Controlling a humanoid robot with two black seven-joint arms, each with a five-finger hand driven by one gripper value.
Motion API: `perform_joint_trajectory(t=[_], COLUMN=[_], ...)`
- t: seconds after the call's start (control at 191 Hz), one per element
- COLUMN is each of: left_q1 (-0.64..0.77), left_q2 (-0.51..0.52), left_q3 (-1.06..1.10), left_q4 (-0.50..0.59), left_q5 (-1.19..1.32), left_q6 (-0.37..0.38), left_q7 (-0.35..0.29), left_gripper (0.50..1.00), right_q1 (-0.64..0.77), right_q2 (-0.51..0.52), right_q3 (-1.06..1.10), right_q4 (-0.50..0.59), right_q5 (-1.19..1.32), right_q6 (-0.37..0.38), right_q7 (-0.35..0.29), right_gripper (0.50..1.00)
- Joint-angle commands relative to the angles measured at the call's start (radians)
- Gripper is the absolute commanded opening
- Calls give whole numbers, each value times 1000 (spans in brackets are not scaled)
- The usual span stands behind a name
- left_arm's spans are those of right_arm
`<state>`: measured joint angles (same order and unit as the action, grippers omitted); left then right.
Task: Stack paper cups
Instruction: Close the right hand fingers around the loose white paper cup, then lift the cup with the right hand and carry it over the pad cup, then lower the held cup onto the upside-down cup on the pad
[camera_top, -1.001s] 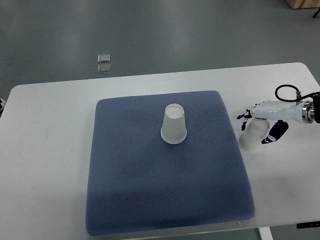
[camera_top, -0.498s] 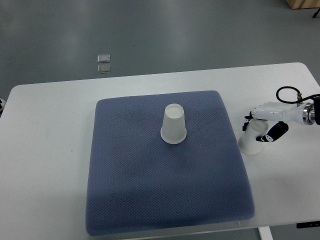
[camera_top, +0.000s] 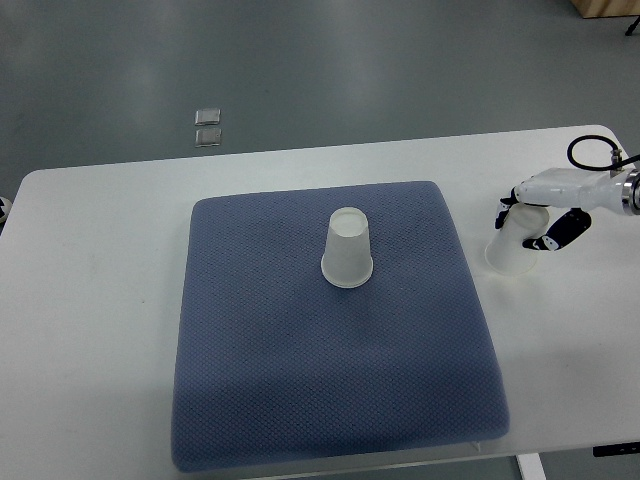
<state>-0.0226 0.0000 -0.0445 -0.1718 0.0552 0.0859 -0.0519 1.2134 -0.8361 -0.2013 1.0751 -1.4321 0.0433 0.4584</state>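
The cup in my right gripper should be released once it is over the white paper cup standing on the blue-grey mat (camera_top: 354, 219).
One white paper cup (camera_top: 347, 249) stands upside down near the middle of the blue-grey mat (camera_top: 300, 380). A second white paper cup (camera_top: 512, 246), also mouth down, is off the mat at the right, over the white table (camera_top: 95, 300). My right hand (camera_top: 528, 222) comes in from the right edge and has its fingers closed around this cup's upper part. Whether the cup's rim still touches the table I cannot tell. The left arm does not show.
Two small clear squares (camera_top: 208, 127) lie on the grey floor beyond the table's far edge. A black cable (camera_top: 590, 150) loops above the right wrist. The mat's front edge reaches nearly to the table's near edge.
The right hand has closed on the right-hand cup and carried it up the picture, away from me and slightly right. The cup on the mat has not moved.
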Motion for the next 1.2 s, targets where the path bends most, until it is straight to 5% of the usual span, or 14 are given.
perform_joint_trajectory(t=[0.0,0.472,0.734,1.195], left_q1=[0,1,0,1], left_q2=[0,0,0,0], left_q3=[0,0,0,0], left_q4=[0,0,0,0], left_q5=[0,0,0,0], left_q6=[0,0,0,0], left_q7=[0,0,0,0], left_gripper=[1000,1000,1000,1000], right_q1=[72,385,374,357], right_q2=[-4,157,290,358], right_q3=[3,11,11,13], right_q4=[13,68,63,20], right_q5=[1,97,125,127], right_q6=[33,256,262,247], right_q7=[9,82,83,82], right_gripper=[541,543,545,547])
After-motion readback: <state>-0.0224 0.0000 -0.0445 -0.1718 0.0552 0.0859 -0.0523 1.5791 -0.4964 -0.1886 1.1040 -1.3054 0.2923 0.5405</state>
